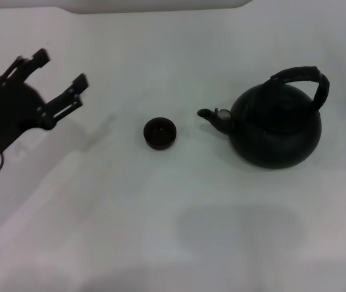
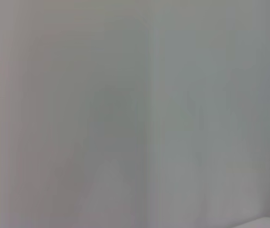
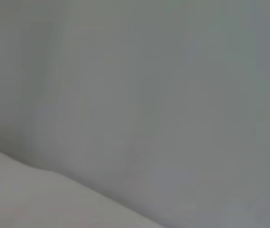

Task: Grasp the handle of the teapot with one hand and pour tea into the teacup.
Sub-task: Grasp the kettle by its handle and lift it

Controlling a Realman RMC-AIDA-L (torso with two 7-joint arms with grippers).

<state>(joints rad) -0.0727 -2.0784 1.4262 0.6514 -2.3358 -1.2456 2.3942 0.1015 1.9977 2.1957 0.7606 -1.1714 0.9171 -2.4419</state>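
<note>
I need to next close my right gripper on the teapot handle's rear bend [image 1: 323, 84], away from the spout.
In the head view the matte-black teapot [image 1: 276, 131] stands on the white table at the right, its short spout [image 1: 212, 117] pointing left. Its arched black handle [image 1: 303, 78] rises over the top, leaning right. The small dark teacup [image 1: 160, 133] sits upright a short way left of the spout. My left gripper [image 1: 60, 70] hovers at the far left, open and empty, well away from the cup. The right gripper is out of view. Both wrist views show only plain pale surface.
The white table [image 1: 179, 231] spreads around the two objects, with a pale raised edge [image 1: 160, 5] along the far side. A faint shadow lies on the table in front of the teapot.
</note>
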